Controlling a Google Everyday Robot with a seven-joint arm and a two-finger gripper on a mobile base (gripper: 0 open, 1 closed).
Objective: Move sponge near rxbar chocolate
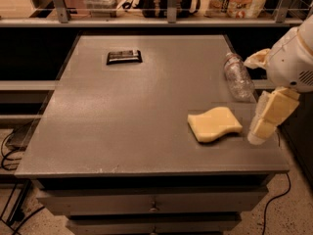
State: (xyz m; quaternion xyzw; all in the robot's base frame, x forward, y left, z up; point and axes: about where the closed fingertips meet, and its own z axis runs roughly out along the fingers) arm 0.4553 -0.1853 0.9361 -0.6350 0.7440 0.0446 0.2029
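Note:
My gripper is to close on the sponge's end (226,120) on the side of the clear plastic bottle, because the sponge should move near the rxbar chocolate.
The pale yellow sponge (214,124) with wavy edges lies flat on the grey table (127,111), near its front right corner. The rxbar chocolate (124,57), a flat black bar with a pale label strip, lies at the far left of the table, well away from the sponge. My gripper (266,119) hangs at the right edge of the view, just right of the sponge, its yellowish pads pointing down toward the table's right edge. It holds nothing.
A clear plastic bottle (237,76) lies on its side at the table's right edge, behind the sponge. A shelf rail (166,19) with bags and boxes runs behind the table. Drawers (151,204) sit below the front edge. Cables lie on the floor at left.

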